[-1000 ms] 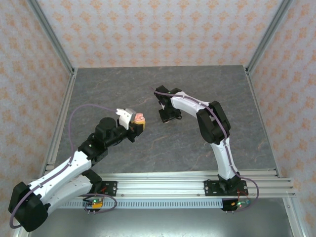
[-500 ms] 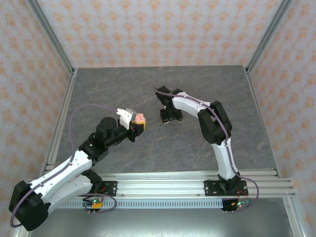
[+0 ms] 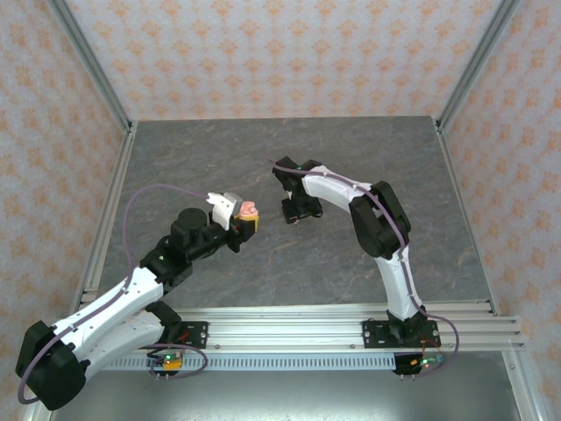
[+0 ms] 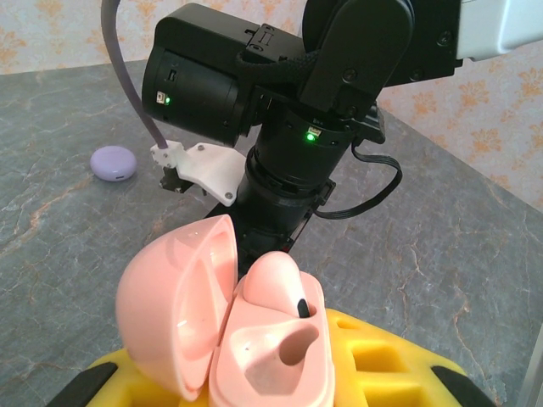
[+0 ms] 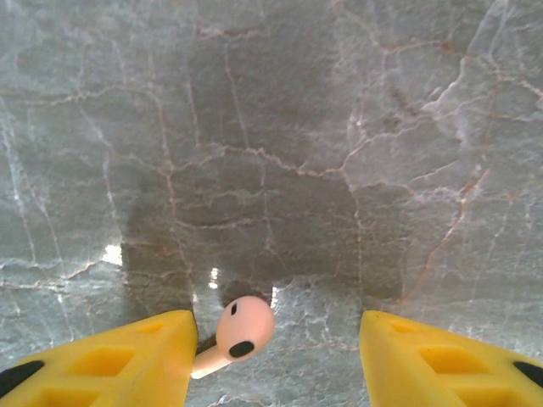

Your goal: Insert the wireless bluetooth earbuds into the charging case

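Observation:
My right gripper should nudge the earbud's stem in line with its fingers, as the earbud lies crooked with the stem against its finger, then grip the earbud's head (image 5: pixel 246 326).
My left gripper (image 4: pixel 271 386) is shut on an open pink charging case (image 4: pixel 246 360), lid (image 4: pixel 170 297) swung back to the left. One pale pink earbud (image 4: pixel 278 284) sits in the case's far slot; the near slot is hollow. In the top view this case (image 3: pixel 249 210) is held above the table's middle. My right gripper (image 5: pixel 277 356) stands open just over the table, its yellow fingers (image 5: pixel 127 356) wide apart. Another pink earbud (image 5: pixel 242 329) lies on the table between them, close to the left finger, its stem reaching that finger's edge.
A closed lilac case (image 4: pixel 114 162) lies on the grey marbled table (image 3: pixel 219 158) beyond the right arm's wrist (image 4: pixel 280 127). The two grippers are close together near the table's middle, the right gripper (image 3: pixel 294 210) just right of the held case.
The right gripper has shifted slightly left, towards the held case, and its jaws have opened a little wider. The left arm and its case have stayed still.

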`<action>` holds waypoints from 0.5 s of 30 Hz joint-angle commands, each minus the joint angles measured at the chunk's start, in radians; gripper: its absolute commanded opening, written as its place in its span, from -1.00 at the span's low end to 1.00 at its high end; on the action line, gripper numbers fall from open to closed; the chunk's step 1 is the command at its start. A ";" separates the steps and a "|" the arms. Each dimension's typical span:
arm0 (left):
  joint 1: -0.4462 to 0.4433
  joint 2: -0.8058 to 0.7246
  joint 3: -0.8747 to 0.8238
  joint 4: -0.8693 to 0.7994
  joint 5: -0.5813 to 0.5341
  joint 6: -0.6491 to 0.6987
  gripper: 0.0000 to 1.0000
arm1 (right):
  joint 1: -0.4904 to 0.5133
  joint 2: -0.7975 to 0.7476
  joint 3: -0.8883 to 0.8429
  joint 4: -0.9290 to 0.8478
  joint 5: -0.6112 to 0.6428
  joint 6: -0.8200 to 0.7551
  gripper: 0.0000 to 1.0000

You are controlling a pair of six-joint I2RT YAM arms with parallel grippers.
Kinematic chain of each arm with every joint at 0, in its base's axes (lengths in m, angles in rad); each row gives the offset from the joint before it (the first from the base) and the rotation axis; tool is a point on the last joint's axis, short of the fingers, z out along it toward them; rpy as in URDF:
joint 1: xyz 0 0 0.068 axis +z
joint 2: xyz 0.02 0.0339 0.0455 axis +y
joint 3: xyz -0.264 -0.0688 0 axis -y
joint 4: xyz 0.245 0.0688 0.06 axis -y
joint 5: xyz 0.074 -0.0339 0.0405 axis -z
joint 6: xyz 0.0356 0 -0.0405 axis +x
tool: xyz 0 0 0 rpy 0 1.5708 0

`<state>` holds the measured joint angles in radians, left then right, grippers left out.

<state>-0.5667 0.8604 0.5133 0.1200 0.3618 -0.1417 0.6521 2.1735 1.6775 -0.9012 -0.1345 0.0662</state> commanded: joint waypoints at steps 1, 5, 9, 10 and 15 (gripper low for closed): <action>0.011 -0.001 0.014 0.021 0.011 -0.009 -0.85 | 0.011 -0.018 0.000 -0.082 0.008 -0.023 0.11; 0.010 0.000 0.016 0.021 0.011 -0.009 -0.85 | 0.011 -0.034 -0.027 -0.084 0.037 -0.027 0.10; 0.011 0.003 0.019 0.020 0.013 -0.010 -0.85 | 0.011 -0.050 -0.039 -0.084 0.061 -0.021 -0.02; 0.011 0.004 0.019 0.021 0.013 -0.010 -0.85 | 0.011 -0.054 -0.041 -0.081 0.065 -0.018 -0.03; 0.011 0.009 0.022 0.018 0.017 -0.013 -0.85 | 0.009 -0.069 -0.054 -0.074 0.079 -0.006 -0.06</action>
<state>-0.5667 0.8627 0.5133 0.1200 0.3622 -0.1417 0.6586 2.1509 1.6459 -0.9268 -0.1059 0.0547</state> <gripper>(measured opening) 0.244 0.470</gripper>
